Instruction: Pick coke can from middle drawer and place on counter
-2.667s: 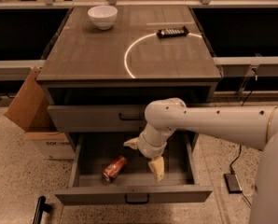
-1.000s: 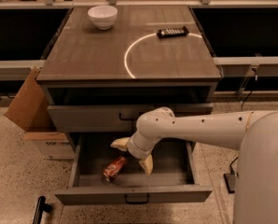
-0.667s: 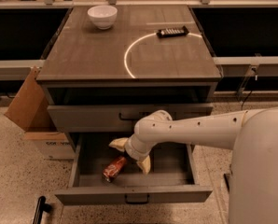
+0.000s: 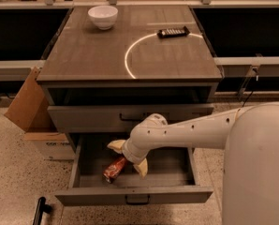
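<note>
My gripper is going to close around the coke can, on the far half of its body (image 4: 120, 163), the half away from the middle drawer's handle.
The coke can (image 4: 113, 169) lies on its side on the grey floor of the open middle drawer (image 4: 135, 194), left of centre. My gripper (image 4: 128, 157) reaches down into the drawer from the right, its two pale fingers spread open, one above the can's upper end and one to its right. The can's upper end sits at the gap between the fingers, not gripped. The counter (image 4: 97, 55) is the grey-brown cabinet top above, with a bright white arc line (image 4: 130, 55).
A white bowl (image 4: 103, 16) stands at the counter's back left and a flat black remote (image 4: 173, 32) lies at its back right. A cardboard box (image 4: 29, 111) leans beside the cabinet on the left. My white arm (image 4: 200, 130) crosses the drawer's right side.
My gripper has moved left across the drawer, from its right half to the coke can. The can has not moved.
</note>
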Robot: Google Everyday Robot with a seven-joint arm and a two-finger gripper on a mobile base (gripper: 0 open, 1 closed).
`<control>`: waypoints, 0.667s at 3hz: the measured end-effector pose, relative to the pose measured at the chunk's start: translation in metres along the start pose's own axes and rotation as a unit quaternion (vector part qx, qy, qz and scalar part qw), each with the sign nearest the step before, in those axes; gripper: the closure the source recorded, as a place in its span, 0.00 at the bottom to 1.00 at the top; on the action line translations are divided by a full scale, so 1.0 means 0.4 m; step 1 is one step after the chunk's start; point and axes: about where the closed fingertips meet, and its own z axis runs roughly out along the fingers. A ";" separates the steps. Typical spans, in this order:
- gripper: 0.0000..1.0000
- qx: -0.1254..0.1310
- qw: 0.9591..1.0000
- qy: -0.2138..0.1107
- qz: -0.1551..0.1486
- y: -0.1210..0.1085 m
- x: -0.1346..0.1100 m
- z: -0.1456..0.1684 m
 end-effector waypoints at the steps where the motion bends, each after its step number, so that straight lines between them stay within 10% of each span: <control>1: 0.00 0.000 1.000 0.000 -0.001 0.000 0.000 0.000; 2: 0.00 -0.008 1.000 -0.017 0.001 0.009 0.004 0.107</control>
